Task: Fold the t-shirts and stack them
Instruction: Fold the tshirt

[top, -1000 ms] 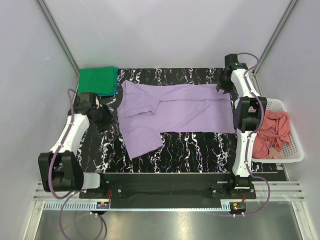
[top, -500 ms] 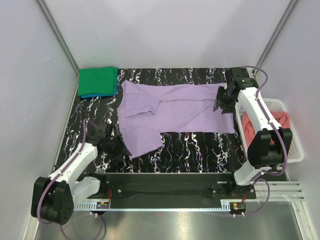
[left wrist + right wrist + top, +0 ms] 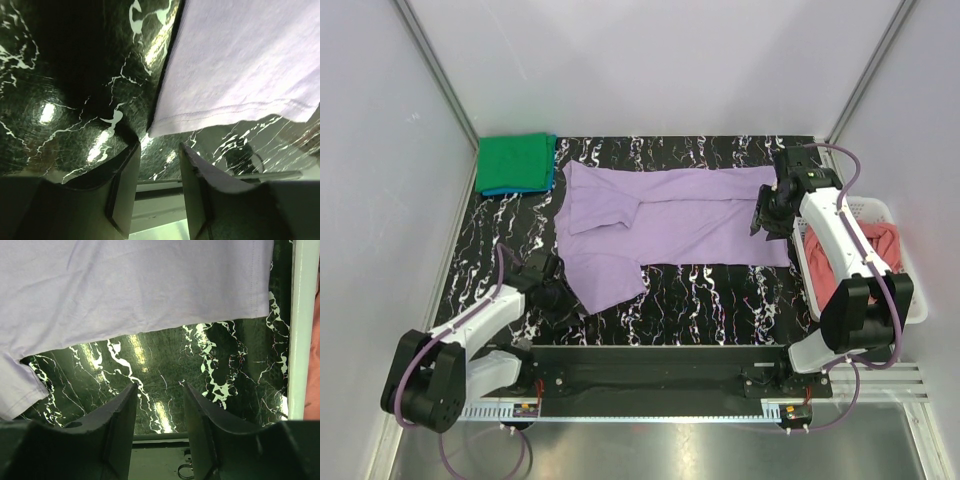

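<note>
I need to move my right gripper to the light purple t-shirt next and grab its near hem corner [image 3: 787, 264] [image 3: 266, 315] beside the white basket.
A light purple t-shirt [image 3: 670, 222] lies spread flat across the black marbled table [image 3: 700, 290]. My left gripper [image 3: 556, 294] hovers low at the shirt's near-left corner [image 3: 156, 131]. It stands open, with only table showing between its fingers [image 3: 125, 180]. My right gripper [image 3: 761, 220] hangs over the shirt's right end, also open and empty. The shirt's long side edge [image 3: 150, 330] runs ahead of its fingertips. A folded bright green t-shirt [image 3: 515, 162] rests on a blue one [image 3: 520, 189] at the back left. The salmon pink t-shirt [image 3: 876, 252] lies crumpled in the basket.
A white lattice basket [image 3: 917, 300] stands on the table's right side, and its rim [image 3: 302, 330] shows beside my right gripper. A metal rail [image 3: 660, 365] runs along the near edge. Walls enclose the back and both sides.
The left arm swung from beside the green shirt toward the near edge, to the purple shirt's near-left corner. The right arm came forward from the back right corner to the shirt's right end.
</note>
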You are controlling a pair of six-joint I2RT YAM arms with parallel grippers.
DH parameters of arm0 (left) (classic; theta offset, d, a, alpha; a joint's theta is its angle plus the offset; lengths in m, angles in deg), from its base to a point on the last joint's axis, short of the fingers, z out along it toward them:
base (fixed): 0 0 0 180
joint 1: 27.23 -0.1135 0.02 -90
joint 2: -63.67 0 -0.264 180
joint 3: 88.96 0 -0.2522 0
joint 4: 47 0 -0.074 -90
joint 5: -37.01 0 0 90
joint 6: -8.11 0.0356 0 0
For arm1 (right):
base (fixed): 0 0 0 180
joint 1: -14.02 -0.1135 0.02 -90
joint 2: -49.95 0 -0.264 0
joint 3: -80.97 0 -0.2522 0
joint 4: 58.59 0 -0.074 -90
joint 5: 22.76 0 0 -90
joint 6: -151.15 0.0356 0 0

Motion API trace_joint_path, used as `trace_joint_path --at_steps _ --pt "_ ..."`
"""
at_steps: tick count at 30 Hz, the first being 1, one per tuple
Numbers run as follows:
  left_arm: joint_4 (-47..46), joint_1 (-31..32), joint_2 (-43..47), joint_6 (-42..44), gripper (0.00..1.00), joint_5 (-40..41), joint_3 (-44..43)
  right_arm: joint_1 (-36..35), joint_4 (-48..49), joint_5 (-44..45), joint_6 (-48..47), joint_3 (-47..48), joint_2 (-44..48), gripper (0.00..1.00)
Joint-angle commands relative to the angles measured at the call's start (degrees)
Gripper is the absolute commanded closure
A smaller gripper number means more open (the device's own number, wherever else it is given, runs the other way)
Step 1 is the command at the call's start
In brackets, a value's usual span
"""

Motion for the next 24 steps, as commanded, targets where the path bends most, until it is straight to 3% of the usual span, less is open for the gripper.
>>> trace_joint_path --at_steps 1,10,13,14,15,16,24 --pt "0.93 0.63 -0.98 -1.15 0.58 8.57 -0.26 0.09 0.53 0.64 -0.49 -0.68 2.45 0.51" --pt "0.94 1.69 -5.03 -1.15 0.63 11.83 -2.63 0.0 0.97 2.04 0.57 -2.88 3.06 0.51" --pt "-0.29 1.78 -5.03 -1.24 0.76 11.74 -3.16 0.0 0.62 3.19 0.66 -2.97 3.33 0.5" --pt "-0.29 1.78 -5.11 -1.24 0.83 11.83 -3.42 0.0 0.44 3.63 0.92 -3.06 3.5 0.5" --pt "-0.29 1.78 -5.12 -1.15 0.98 11.48 -3.77 0.0 0.36 4.76 1.88 -3.15 3.5 0.5" --pt "0.14 1.78 -5.12 -1.06 1.0 11.48 -4.3 0.0 0.01 5.64 2.76 -3.58 3.5 0.49" --pt "5.59 1.69 -1.34 -0.88 1.0 12.18 -14.05 0.0 0.88 15.66 13.57 -7.89 3.94 0.42"
